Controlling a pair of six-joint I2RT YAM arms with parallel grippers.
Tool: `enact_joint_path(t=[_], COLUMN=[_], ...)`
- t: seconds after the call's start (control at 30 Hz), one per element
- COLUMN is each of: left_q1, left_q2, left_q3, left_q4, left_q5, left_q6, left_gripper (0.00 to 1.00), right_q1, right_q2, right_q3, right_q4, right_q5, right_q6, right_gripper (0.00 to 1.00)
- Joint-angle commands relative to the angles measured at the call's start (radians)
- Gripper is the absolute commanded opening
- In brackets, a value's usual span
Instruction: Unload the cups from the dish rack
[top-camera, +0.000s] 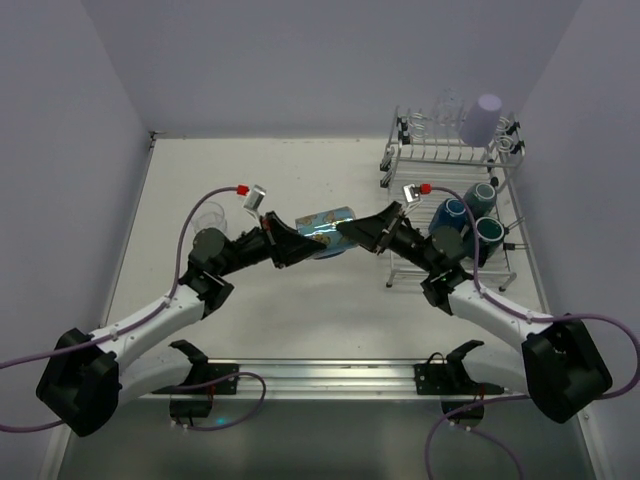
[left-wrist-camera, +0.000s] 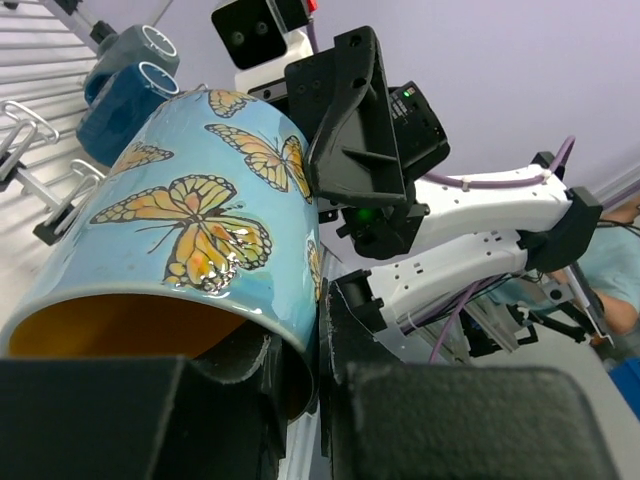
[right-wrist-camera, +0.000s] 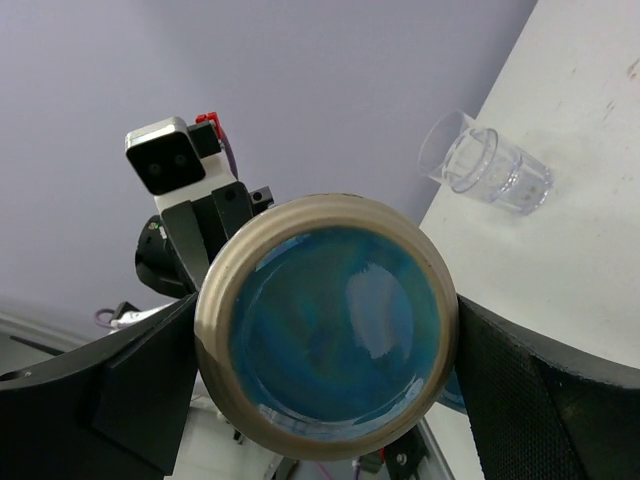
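The robot's left gripper should release the light blue mug on the table (top-camera: 264, 220) beside the clear glass, toward the dish rack.
A light blue mug with orange butterflies (top-camera: 325, 222) hangs on its side above the table's middle, between both arms. My left gripper (top-camera: 300, 240) is shut on its rim (left-wrist-camera: 300, 330), one finger inside the orange interior and one outside. My right gripper (top-camera: 352, 232) stands open around the mug's base (right-wrist-camera: 325, 335), its fingers (right-wrist-camera: 540, 390) flanking it. The dish rack (top-camera: 455, 155) stands at the back right, holding dark teal mugs (top-camera: 452, 213), a lavender tumbler (top-camera: 483, 118) and a clear glass (top-camera: 447, 110).
A clear glass (top-camera: 210, 215) stands on the table at the left, also seen as a clear glass (right-wrist-camera: 485, 165) in the right wrist view. Walls close in the table at left, back and right. The right arm reaches past the rack's front.
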Motion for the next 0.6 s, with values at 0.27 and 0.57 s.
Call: enact_joint_path(t=[0.27,0.57], left_q1=[-0.016,-0.016], left_q2=[-0.33,-0.359], left_q3=[-0.014,0.189], left_q4=[-0.248,-0.76], left_q5=[-0.089,-0.334], left_q6=[0.233,0.465], left_gripper=[0.0,0.0], right_q1=[-0.008,-0.033], right_q2=[0.042,0.051], right_q3=[0.013,-0.012], right_q4=[0.197,0.194], right_q5=[-0.037,-0.034], right_q6=[0.064,0.08], right_gripper=[0.99,0.99])
